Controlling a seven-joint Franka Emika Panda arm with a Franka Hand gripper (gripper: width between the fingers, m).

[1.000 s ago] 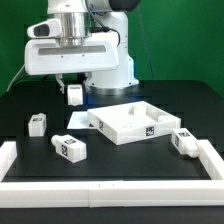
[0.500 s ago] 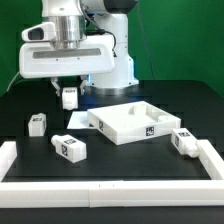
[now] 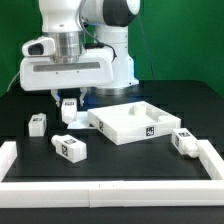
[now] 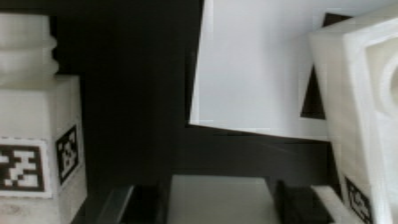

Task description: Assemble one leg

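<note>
My gripper is going to let go of the leg on the black table (image 3: 66,127) just behind the loose leg that is nearest the front wall.
My gripper (image 3: 68,101) is shut on a leg (image 3: 69,109), a short white peg with a black-and-white tag, and holds it upright just above the black table, left of the white square panel (image 3: 128,122). In the wrist view the held leg (image 4: 214,198) shows as a pale block between the dark fingers (image 4: 134,203). My gripper (image 4: 214,208) hangs between another tagged leg (image 4: 36,110) and the panel's wall (image 4: 361,110). Three more legs lie loose: one (image 3: 38,123) at the exterior view's left, one (image 3: 69,147) nearer the front, one (image 3: 184,142) right of the panel.
A thin flat white board (image 4: 258,70) lies on the table between the loose leg and the panel. A low white wall (image 3: 110,190) borders the table's front and sides. The robot's base (image 3: 110,70) stands behind the panel.
My gripper has moved toward the exterior view's left and down toward the table, carrying the leg with it. The panel and loose legs have not moved.
</note>
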